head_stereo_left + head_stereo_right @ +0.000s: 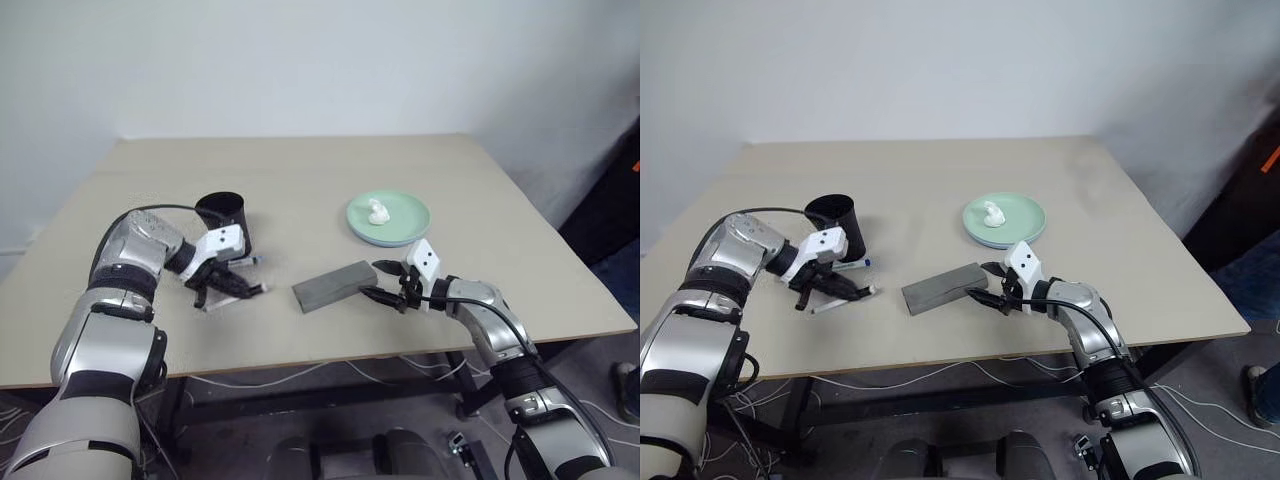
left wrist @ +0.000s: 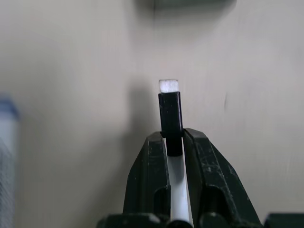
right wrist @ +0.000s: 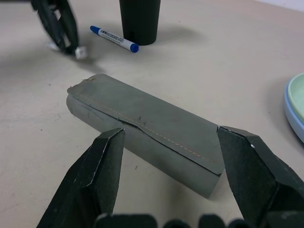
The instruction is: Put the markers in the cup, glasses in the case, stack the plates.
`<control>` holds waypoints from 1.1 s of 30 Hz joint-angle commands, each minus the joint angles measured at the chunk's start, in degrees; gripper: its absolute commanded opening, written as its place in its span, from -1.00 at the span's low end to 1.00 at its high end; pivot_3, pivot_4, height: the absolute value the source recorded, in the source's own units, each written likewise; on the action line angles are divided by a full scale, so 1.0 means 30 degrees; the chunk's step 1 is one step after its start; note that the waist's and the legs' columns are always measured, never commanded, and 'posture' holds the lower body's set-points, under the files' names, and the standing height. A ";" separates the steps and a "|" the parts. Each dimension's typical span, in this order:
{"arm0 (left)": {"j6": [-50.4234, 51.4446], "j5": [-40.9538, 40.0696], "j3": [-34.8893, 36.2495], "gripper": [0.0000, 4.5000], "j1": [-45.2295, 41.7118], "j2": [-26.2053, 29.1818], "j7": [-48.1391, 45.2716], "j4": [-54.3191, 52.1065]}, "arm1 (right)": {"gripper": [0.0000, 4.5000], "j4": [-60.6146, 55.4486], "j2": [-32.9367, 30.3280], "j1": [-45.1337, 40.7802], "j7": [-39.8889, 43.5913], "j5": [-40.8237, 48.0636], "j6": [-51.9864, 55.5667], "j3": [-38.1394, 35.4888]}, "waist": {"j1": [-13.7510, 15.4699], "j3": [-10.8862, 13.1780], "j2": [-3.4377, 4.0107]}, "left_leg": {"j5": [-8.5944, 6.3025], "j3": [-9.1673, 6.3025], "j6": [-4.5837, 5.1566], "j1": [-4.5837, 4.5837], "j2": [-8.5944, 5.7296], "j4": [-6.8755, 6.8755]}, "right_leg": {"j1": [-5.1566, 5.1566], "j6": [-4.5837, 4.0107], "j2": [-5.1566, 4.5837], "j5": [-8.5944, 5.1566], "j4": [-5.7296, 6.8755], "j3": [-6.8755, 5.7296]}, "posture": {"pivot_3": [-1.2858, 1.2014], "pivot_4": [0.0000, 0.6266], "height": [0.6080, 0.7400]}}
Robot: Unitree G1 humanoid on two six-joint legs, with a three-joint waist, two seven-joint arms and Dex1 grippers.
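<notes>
My left gripper is going to release the white marker inside the black cup (image 1: 225,212), just behind the marker with the blue cap. The white marker is now just above the table.
My left gripper (image 1: 236,287) is shut on a white marker (image 2: 169,109) whose end pokes out past the fingertips, just above the table in front of the black cup (image 1: 225,215). A second marker (image 3: 114,39) with a blue cap lies on the table at the cup's foot. The grey case (image 1: 335,285) lies closed at the table's middle. My right gripper (image 3: 171,135) is open, one finger at each side of the case's near end. A mint green plate (image 1: 400,222) sits on a light blue one behind the case. The glasses are hidden.
A small whitish lump (image 1: 378,211) lies on the green plate; I cannot tell what it is. The tan table (image 1: 300,170) ends close in front of both grippers. A wall stands behind its far edge.
</notes>
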 commanded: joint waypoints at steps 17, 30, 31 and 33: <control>-0.2459 -0.5657 1.0199 -0.97 0.1879 -0.2379 1.5630 -0.6155 | 0.50 -0.0443 -0.0045 -0.0510 0.0226 -0.0020 -0.0282 -0.0121 | 0.0004 -0.0002 0.0002 | 0.0005 -0.0006 0.0001 0.0114 -0.0004 0.0016 | 0.0114 0.0060 0.0010 0.0045 0.0010 0.0014 | 0.03 -1.00 1.00; -0.6848 -0.4309 0.9571 -0.97 0.1807 -0.3267 2.0245 -0.1844 | 0.50 -0.0408 -0.0071 -0.0601 0.0434 -0.0213 -0.0287 -0.0185 | 0.0002 -0.0004 -0.0001 | -0.0037 0.0040 -0.0076 0.0113 -0.0009 0.0001 | 0.0103 0.0086 0.0003 0.0070 -0.0004 0.0012 | 0.03 -1.00 1.00; -0.6898 -0.4331 0.9569 -0.97 0.1839 -0.3303 2.0316 -0.1709 | 0.50 -0.0438 -0.0096 -0.0561 0.0429 -0.0223 -0.0281 -0.0212 | 0.0001 -0.0004 0.0000 | -0.0036 0.0039 -0.0076 0.0112 -0.0009 0.0000 | 0.0100 0.0085 0.0005 0.0071 -0.0004 0.0011 | 0.03 -1.00 1.00; -0.6873 -0.4547 0.9674 -0.97 0.1870 -0.3410 2.0301 -0.1501 | 0.50 -0.0487 -0.0135 -0.0502 0.0425 -0.0229 -0.0259 -0.0245 | -0.0001 -0.0003 0.0000 | -0.0036 0.0039 -0.0078 0.0112 -0.0008 -0.0004 | 0.0095 0.0085 0.0005 0.0071 -0.0003 0.0012 | 0.03 -1.00 1.00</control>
